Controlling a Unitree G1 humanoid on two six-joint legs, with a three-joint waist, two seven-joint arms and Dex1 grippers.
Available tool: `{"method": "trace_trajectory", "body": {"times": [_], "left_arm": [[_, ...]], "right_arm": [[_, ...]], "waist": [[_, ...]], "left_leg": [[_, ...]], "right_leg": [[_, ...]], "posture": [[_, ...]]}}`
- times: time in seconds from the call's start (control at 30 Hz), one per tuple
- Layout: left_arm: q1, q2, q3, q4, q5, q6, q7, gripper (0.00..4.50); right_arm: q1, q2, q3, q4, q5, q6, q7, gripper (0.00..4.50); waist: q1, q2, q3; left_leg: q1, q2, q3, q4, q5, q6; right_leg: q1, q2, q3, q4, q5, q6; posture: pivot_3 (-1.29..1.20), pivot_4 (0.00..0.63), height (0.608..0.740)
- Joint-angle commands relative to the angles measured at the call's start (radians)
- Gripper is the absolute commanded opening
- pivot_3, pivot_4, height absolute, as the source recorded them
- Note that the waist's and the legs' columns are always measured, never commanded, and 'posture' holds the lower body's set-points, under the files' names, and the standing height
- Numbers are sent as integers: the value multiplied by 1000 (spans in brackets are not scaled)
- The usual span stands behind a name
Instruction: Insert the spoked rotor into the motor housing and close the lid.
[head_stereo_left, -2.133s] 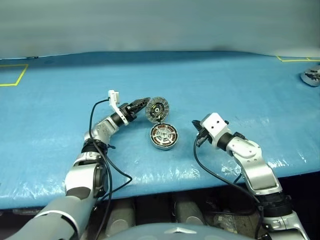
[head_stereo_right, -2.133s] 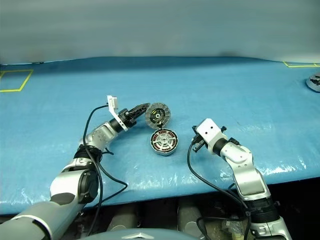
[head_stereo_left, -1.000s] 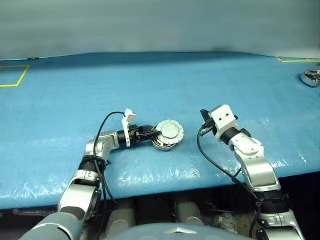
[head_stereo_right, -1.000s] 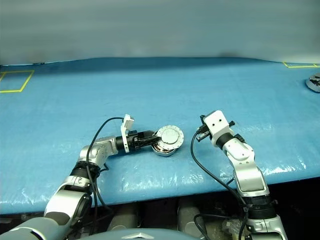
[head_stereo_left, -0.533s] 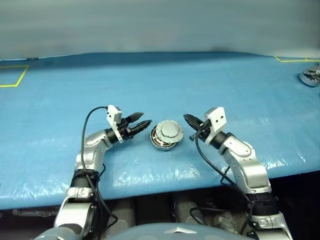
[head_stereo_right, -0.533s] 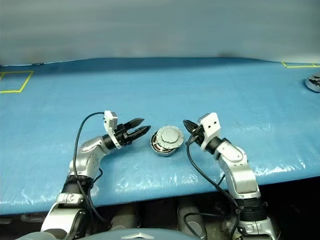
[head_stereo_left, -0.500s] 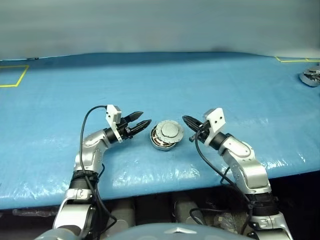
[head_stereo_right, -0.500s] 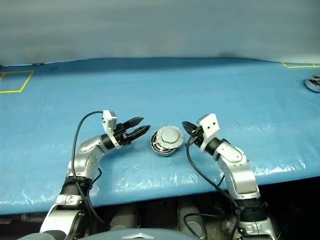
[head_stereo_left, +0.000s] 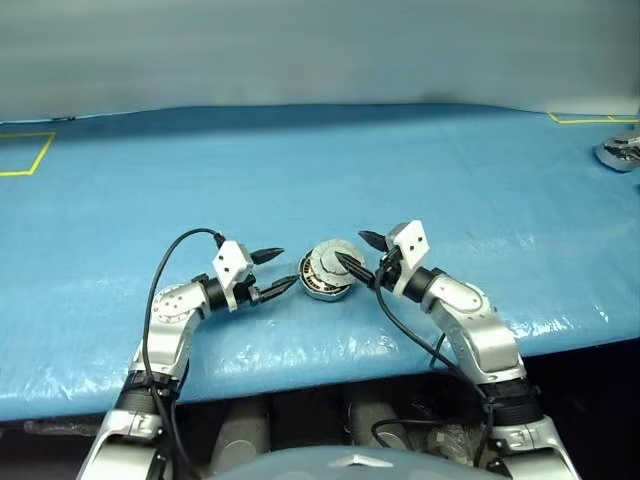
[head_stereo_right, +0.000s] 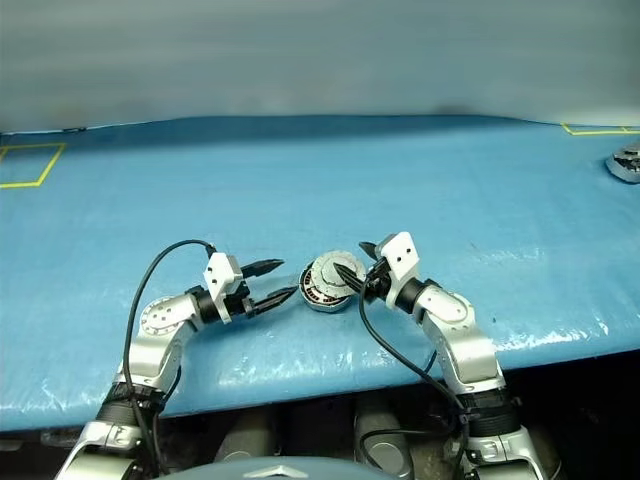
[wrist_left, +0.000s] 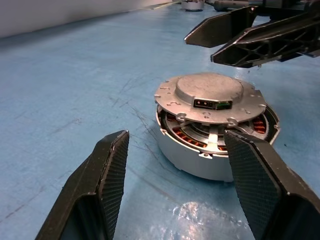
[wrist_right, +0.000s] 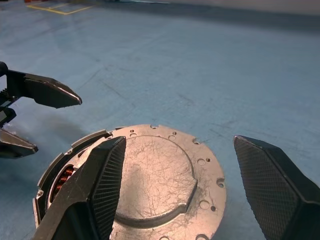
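Observation:
The lid sits off-centre and leaves copper windings open at one edge, so next I grip the lid's raised disc (head_stereo_left: 331, 258) with my right gripper and move it toward the windings.
The motor housing (head_stereo_left: 322, 285) sits on the blue table near its front edge, copper windings (wrist_left: 260, 125) showing at its side. The lid (wrist_left: 210, 95) lies on top of it, slightly off-centre and not flush. The spoked rotor is hidden under the lid. My left gripper (head_stereo_left: 278, 270) is open, level with the housing just to its left and apart from it. From the right, my right gripper (head_stereo_left: 352, 250) is open, one finger above the lid (wrist_right: 155, 180) and the other off beyond its edge, without gripping it.
The blue cover (head_stereo_left: 330, 170) stretches far back and to both sides. A silver part (head_stereo_left: 620, 152) lies at the far right edge. Yellow tape marks (head_stereo_left: 25, 150) are at the far left and far right corners. The table's front edge runs just below both arms.
My left gripper let go of the lid on the housing and drew back to the left. The right gripper swung left to the lid and opened from shut.

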Motion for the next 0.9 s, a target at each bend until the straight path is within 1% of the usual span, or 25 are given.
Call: {"method": "trace_trajectory", "body": {"times": [0.03,0.13,0.3,0.5,0.73,0.8,0.87,0.9], "left_arm": [[3,-24,6,-2,-20,-52,28,3215],[12,-45,12,-6,-49,-34,40,3215],[25,-59,0,0,-52,-47,42,3215],[25,-61,-1,16,-59,-54,40,3215],[23,-60,-2,27,-51,-64,49,3215],[22,-59,-3,29,-48,-68,52,3215],[22,-58,-3,32,-48,-72,54,3215],[21,-57,-3,33,-48,-72,55,3215]], "right_arm": [[-21,14,10,3,14,-12,18,3614],[-20,20,16,9,18,-1,23,3614],[-16,25,28,21,19,22,24,3614],[-8,16,64,30,-10,34,25,3614],[-17,24,69,48,-9,28,28,3614],[-19,17,78,46,-19,22,31,3964],[-21,20,83,46,-40,4,14,4462],[-22,19,87,47,-45,-1,14,4462]], "waist": [[2,0,0],[2,0,0],[1,0,0],[0,0,0],[-5,0,0],[-7,0,0],[-8,0,0],[-8,0,0]], "left_leg": [[0,0,0,0,0,0],[0,0,0,1,0,0],[0,0,0,0,0,0],[1,0,0,1,0,0],[1,0,0,0,0,0],[1,0,0,0,0,0],[1,0,0,0,0,0],[1,0,0,0,0,0]], "right_leg": [[0,0,0,0,0,0],[0,0,0,0,0,0],[0,0,0,0,0,0],[1,0,0,0,0,0],[1,0,0,0,0,0],[1,0,0,0,0,0],[1,0,0,0,0,0],[1,0,0,0,0,0]], "posture": [[0,150,740],[0,150,740],[0,150,740],[0,150,740],[0,150,740],[0,150,740],[0,150,740],[0,150,740]]}}
